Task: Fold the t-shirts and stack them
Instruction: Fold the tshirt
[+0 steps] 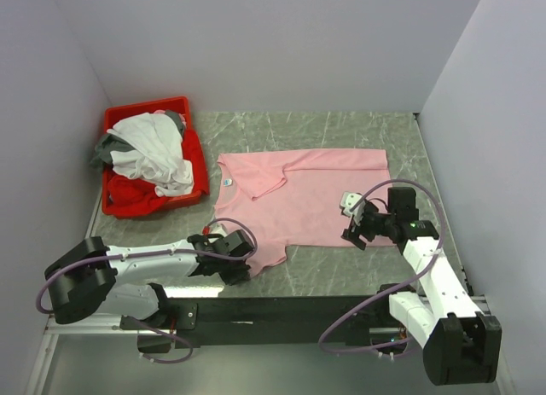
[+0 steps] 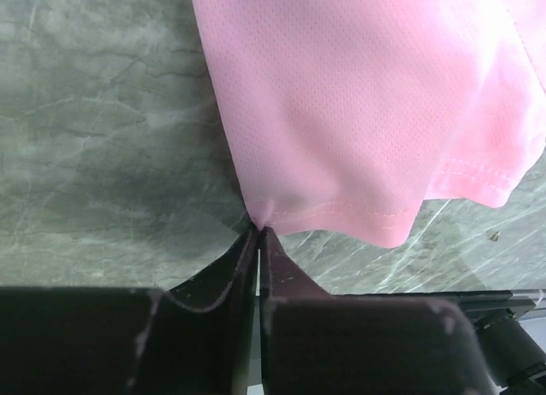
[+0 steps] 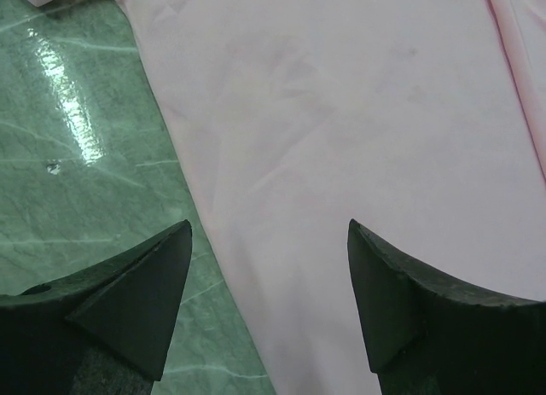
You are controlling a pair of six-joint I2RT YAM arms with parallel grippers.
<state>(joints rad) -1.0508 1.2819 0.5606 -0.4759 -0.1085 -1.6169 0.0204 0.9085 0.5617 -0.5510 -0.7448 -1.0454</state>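
Next, I close my right gripper on the near hem corner [image 1: 394,243] of the light pink t-shirt, at the end away from its neck.
A light pink t-shirt [image 1: 311,199] lies spread on the marble table, neck to the left, one sleeve folded in over the chest. My left gripper [image 1: 241,244] is shut on the shirt's near left edge; the left wrist view shows the pink cloth [image 2: 367,113] pinched at the fingertips [image 2: 260,230]. My right gripper [image 1: 356,227] is open over the shirt's near right edge; in the right wrist view the shirt [image 3: 358,139] lies between the spread fingers [image 3: 162,275]. White, grey and red shirts [image 1: 152,152] are piled in the bin.
A red plastic bin [image 1: 198,160] stands at the back left of the table. Grey walls close in the left, back and right sides. The marble table [image 1: 341,271] shows bare in front of the shirt.
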